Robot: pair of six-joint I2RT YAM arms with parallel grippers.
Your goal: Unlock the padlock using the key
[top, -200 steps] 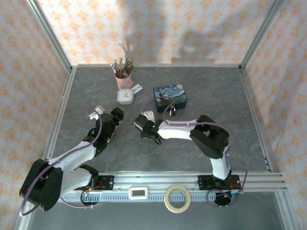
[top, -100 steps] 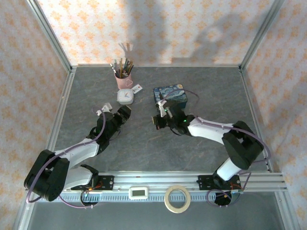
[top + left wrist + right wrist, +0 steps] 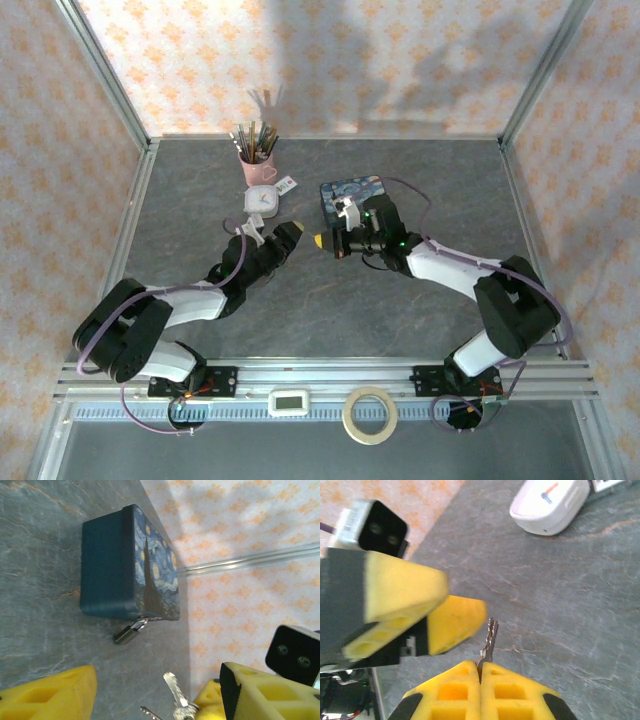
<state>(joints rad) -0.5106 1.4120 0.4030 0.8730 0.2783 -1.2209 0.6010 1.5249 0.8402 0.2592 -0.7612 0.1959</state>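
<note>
Both blades of the key bunch stick out of the robot's right gripper, so the left gripper should take the key blades point(image 3: 173, 686) first while the right gripper changes its hold.
The tiny dark padlock point(image 3: 128, 633) lies on the table, hanging by its shackle from the clasp of the blue starry box point(image 3: 107, 565). My right gripper point(image 3: 481, 672) is shut on the key point(image 3: 491, 635), a small silvery bunch whose blades stick out past its fingertips. In the left wrist view the key point(image 3: 175, 692) hangs between my left gripper's yellow fingers, short of the padlock. My left gripper point(image 3: 157, 690) is open, nothing touching its pads. From above, the left gripper point(image 3: 292, 233) and the right gripper point(image 3: 325, 243) face each other, tips almost meeting, just left of the blue box point(image 3: 350, 190).
A white round timer point(image 3: 262, 201), a white tag point(image 3: 287, 185) and a pink cup of brushes point(image 3: 254, 160) stand at the back left. A tape roll point(image 3: 369, 414) and a small white device point(image 3: 292, 402) sit on the front rail. Patterned walls close in the table.
My left gripper has reached rightward toward the box. My right arm has swung to the right, and its gripper with the key now faces left, meeting the left gripper.
</note>
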